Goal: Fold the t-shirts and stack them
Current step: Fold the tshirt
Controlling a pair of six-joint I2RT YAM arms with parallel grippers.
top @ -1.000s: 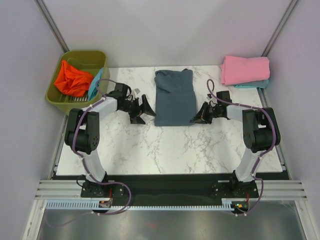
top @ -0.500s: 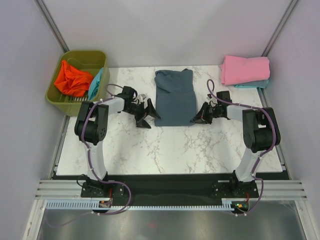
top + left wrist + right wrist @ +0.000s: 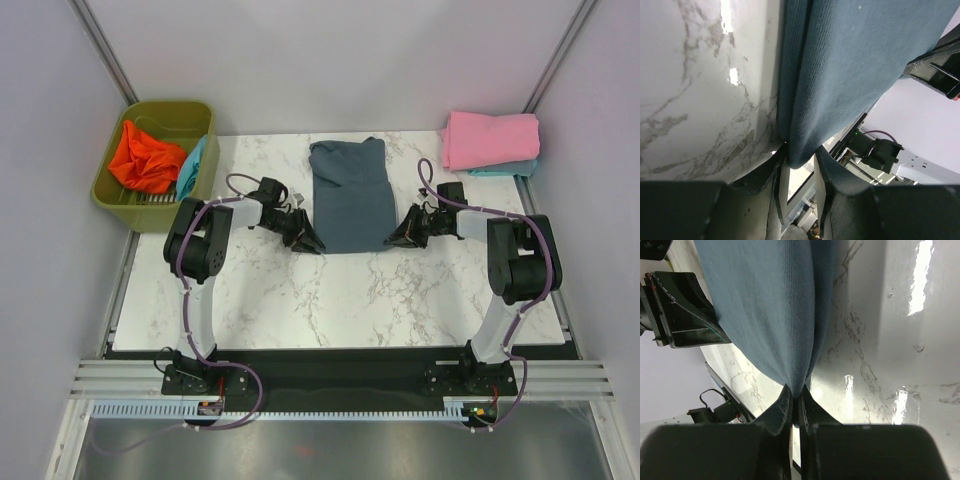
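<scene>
My right gripper needs to release the slate blue-grey t-shirt's near corner, now pinched at the table's middle, on the t-shirt's far end [image 3: 368, 152] by the back wall.
A slate blue-grey t-shirt [image 3: 350, 195] lies folded in a long rectangle at the table's middle. My left gripper [image 3: 308, 240] is at its near-left corner. In the left wrist view the jaws have narrowed onto that thick cloth corner [image 3: 840, 75], which sits between both pads of the gripper [image 3: 800, 155]. My right gripper [image 3: 397, 238] is at the near-right corner, and its jaws [image 3: 799, 392] are pinched tight on the cloth [image 3: 775, 315]. A folded pink t-shirt [image 3: 490, 140] lies on a teal one [image 3: 505, 170] at the back right.
An olive-green bin [image 3: 115, 190] stands on the table's back-left corner. It holds a crumpled orange-red t-shirt [image 3: 145, 158] and a teal one [image 3: 190, 168]. Grey walls close in the back and both sides.
My left gripper has moved right to the shirt's near-left corner, and its jaws have gone from wide open to narrowed on the cloth. The right gripper has held its grip.
</scene>
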